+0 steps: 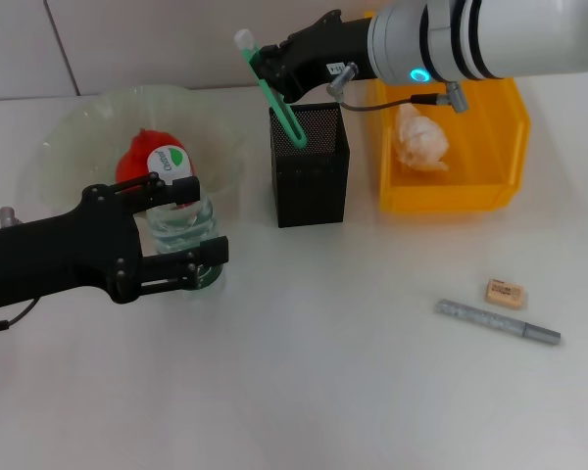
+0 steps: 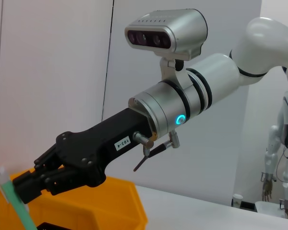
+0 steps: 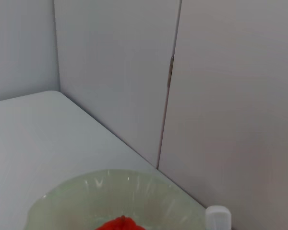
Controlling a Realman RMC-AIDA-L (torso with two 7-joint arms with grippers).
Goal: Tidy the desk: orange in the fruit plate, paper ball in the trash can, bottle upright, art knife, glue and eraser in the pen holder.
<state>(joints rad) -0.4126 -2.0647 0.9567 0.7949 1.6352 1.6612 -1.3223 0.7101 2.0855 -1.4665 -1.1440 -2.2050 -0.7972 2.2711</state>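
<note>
Next, my right gripper releases the green glue stick inside the black mesh pen holder (image 1: 283, 131), against the holder's side nearest the plate.
My left gripper (image 1: 206, 225) is open around the clear bottle (image 1: 176, 211), which stands upright in front of the fruit plate (image 1: 73, 132). The orange (image 1: 135, 157) lies in that plate and also shows in the right wrist view (image 3: 120, 224). My right gripper (image 1: 271, 69) is shut on the green glue stick (image 1: 279, 103), which tilts with its lower end inside the black mesh pen holder (image 1: 310, 181). The left wrist view shows the glue (image 2: 12, 201) in the right gripper (image 2: 31, 184). The paper ball (image 1: 418, 137) lies in the yellow bin (image 1: 451, 196). The eraser (image 1: 506, 294) and grey art knife (image 1: 498, 321) lie at the front right.
The yellow bin stands just right of the pen holder, under my right arm. The plate (image 3: 110, 189) sits at the back left near the wall. The glue's white cap (image 3: 218, 218) shows in the right wrist view.
</note>
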